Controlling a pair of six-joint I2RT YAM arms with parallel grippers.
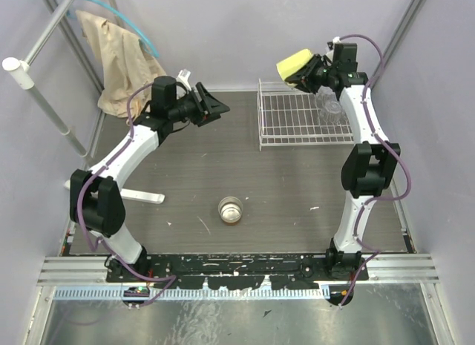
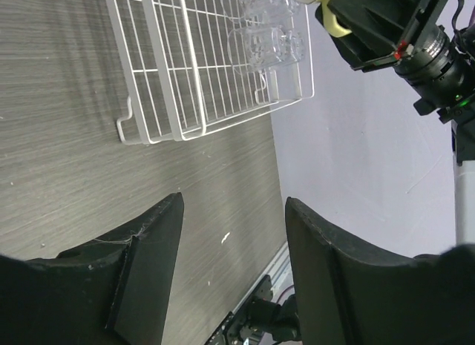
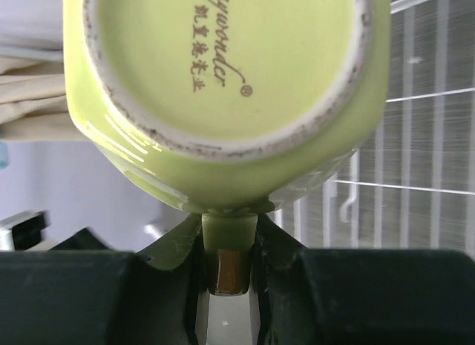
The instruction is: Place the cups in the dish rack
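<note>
The robot's right gripper needs to let go of the pale yellow mug, now in the air over the rack, at the back of the dish rack [image 1: 298,87], next to the clear tumblers.
My right gripper [image 1: 304,72] is shut on the handle of the pale yellow mug [image 1: 294,63], held in the air over the far left part of the white wire dish rack [image 1: 286,126]. In the right wrist view the mug's base [image 3: 223,70] fills the frame, its handle [image 3: 230,237] pinched between the fingers. Clear tumblers [image 1: 331,107] stand in the rack's far right part, also seen in the left wrist view [image 2: 271,42]. The metallic-brown cup [image 1: 231,210] stands alone on the table near the front. My left gripper [image 1: 220,107] is open and empty, above the table left of the rack.
A beige cloth [image 1: 119,59] hangs on a white rail at the back left. A white flat strip [image 1: 141,195] lies on the table by the left arm. Grey walls close in on both sides.
</note>
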